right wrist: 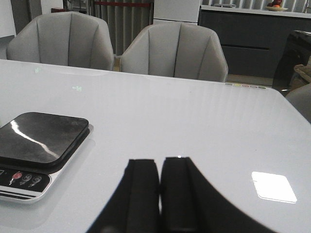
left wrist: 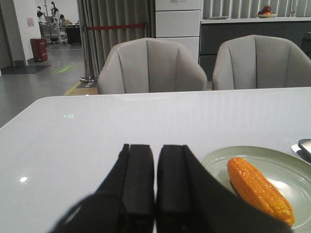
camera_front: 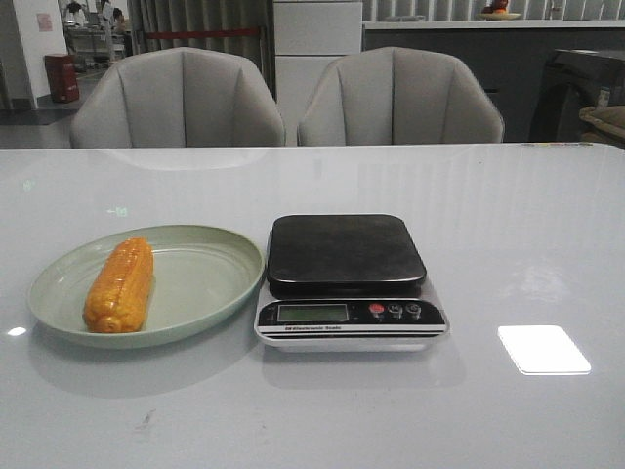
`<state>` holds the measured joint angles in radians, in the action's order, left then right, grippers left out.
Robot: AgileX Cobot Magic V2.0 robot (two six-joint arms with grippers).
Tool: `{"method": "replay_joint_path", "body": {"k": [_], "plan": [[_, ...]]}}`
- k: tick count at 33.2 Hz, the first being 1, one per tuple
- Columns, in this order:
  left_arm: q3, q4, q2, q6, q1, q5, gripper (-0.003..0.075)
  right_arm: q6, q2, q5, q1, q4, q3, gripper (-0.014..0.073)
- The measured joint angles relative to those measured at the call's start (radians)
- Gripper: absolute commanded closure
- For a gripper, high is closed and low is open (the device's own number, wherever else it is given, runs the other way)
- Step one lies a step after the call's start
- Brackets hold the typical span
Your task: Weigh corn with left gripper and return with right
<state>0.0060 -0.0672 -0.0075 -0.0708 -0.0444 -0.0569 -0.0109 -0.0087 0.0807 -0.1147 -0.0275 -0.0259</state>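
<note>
My left gripper will grab the thick near end (camera_front: 117, 301) (left wrist: 273, 202) of the orange-yellow corn in the pale green plate.
The orange-yellow corn (camera_front: 120, 285) lies lengthwise in the pale green plate (camera_front: 210, 283) on the left of the table. It also shows in the left wrist view (left wrist: 259, 189), on the plate (left wrist: 286, 167). A black-topped kitchen scale (camera_front: 347, 276) stands just right of the plate, with nothing on it; it also shows in the right wrist view (right wrist: 39, 145). My left gripper (left wrist: 155, 148) is shut and empty, high over the table beside the plate. My right gripper (right wrist: 160, 162) is shut and empty, over bare table beside the scale. Neither gripper shows in the front view.
Two grey armchairs (camera_front: 176, 98) (camera_front: 400, 98) stand behind the table's far edge. A bright square light reflection (camera_front: 543, 349) lies on the glossy white tabletop, right of the scale. A dark object (camera_front: 586, 93) stands beyond the table's far right corner.
</note>
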Motion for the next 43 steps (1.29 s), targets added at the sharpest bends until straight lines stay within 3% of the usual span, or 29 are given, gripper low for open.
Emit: {"method": "replay_joint_path", "body": {"k": [25,38,43], "plan": [[0.000,0.000,0.000,0.000,0.000,0.002,0.0606,0.000,0.000,0.000,0.000,0.000,0.000,0.0417],[0.000,0.000,0.000,0.000,0.000,0.118,0.0606,0.000,0.000,0.000,0.000,0.000,0.000,0.0417],[0.000,0.010,0.000,0.000,0.000,0.243,0.0606,0.000,0.000,0.000,0.000,0.000,0.000,0.0417]]}}
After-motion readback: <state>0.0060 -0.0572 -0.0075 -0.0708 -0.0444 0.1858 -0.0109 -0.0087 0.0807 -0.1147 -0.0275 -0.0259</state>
